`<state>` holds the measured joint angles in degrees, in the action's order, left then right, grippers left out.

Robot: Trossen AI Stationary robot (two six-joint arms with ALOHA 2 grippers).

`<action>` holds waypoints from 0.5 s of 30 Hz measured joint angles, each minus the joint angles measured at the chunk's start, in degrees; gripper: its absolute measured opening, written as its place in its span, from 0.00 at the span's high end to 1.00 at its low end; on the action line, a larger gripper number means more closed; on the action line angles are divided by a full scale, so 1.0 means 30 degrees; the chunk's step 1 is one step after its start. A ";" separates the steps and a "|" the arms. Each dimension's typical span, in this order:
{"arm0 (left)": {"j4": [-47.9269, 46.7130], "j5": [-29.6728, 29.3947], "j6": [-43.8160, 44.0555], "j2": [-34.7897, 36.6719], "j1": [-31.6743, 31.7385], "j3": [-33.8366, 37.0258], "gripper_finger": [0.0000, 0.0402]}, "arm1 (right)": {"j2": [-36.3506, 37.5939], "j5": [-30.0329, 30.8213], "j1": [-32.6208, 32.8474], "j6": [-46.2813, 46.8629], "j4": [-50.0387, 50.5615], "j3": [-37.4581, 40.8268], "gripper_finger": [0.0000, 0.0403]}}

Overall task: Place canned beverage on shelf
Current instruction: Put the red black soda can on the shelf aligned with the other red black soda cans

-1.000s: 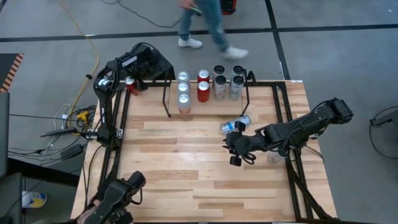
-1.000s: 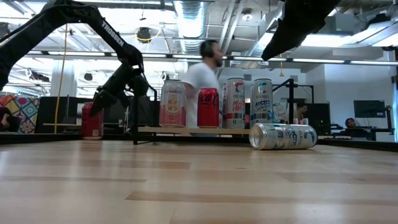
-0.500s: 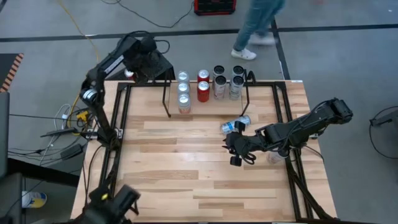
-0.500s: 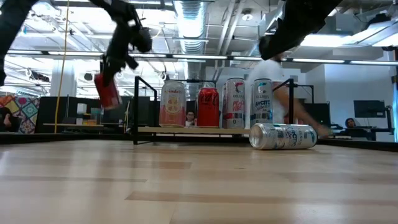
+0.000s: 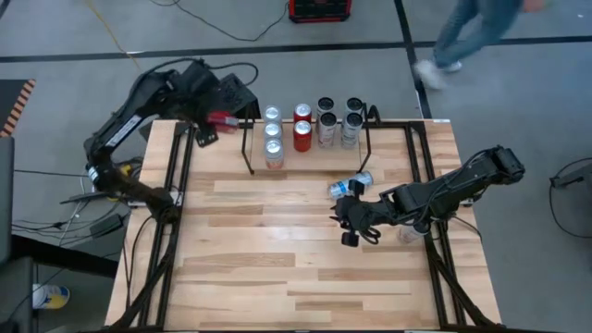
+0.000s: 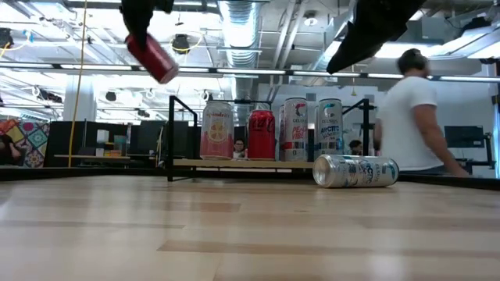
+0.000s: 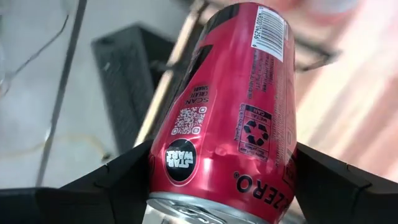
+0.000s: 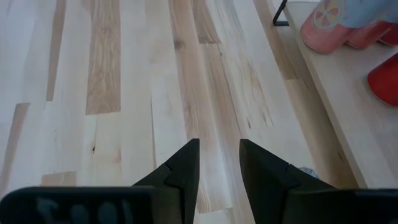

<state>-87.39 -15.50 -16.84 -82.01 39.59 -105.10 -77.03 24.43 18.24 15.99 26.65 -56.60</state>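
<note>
I will let go of the red can with my left gripper on the bare wood (image 5: 278, 228) in front of the shelf's upright silver cans. The red can hangs high over the table's far edge, beside the shelf.
A red can (image 7: 230, 112) hangs high over the table's far left corner (image 5: 220, 118), left of the shelf, with my left gripper (image 5: 205, 128) shut on it. In the low view the red can (image 6: 152, 56) is tilted. The shelf (image 6: 234, 163) is a low black rod rack with a wood board (image 8: 348, 112); several cans (image 5: 310, 125) stand upright on it. A silver can (image 5: 350, 186) lies on its side on the table in front of the shelf (image 6: 355, 170). My right gripper (image 5: 350, 228) hovers just nearer than that can, open, with nothing between its fingers (image 8: 219, 163). My left gripper pinches the red can's side wall (image 7: 186, 168) between its two fingers, close to the lid end. The fingers (image 7: 124, 177) stand on opposite sides, and the can runs out beyond them. It is lifted clear and hangs tilted, bottom end lowest.
Long black tubular rails (image 5: 176, 213) run along both table sides. A black box (image 5: 236, 92) sits beyond the far left corner. A person (image 6: 410, 117) walks behind the table. Bare wood (image 5: 277, 268) lies across the middle and near part.
My left gripper has risen high with the red can, carrying it off the surface at the far left and a little toward the shelf. The can has gone from upright to tilted. A person has walked rightward behind the table.
</note>
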 joint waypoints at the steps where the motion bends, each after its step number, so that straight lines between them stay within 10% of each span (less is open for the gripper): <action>1: 0.0040 0.0396 0.0317 0.0241 -0.0538 0.0000 0.25 | 0.0000 0.0007 0.0000 0.0000 -0.0124 0.0000 0.66; 8: 0.0435 0.4996 0.2235 0.0497 -0.4857 0.0007 0.25 | 0.0007 0.0051 0.0000 0.0138 -0.0887 0.0000 0.66; 15: 0.2057 0.4941 0.3591 -0.1634 -0.9921 0.0015 0.25 | 0.0007 0.0170 0.0000 0.1361 -0.1028 0.0000 0.66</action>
<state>-81.22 -0.68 -6.06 -86.92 9.82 -105.06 -77.01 24.94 18.24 20.07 23.57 -56.60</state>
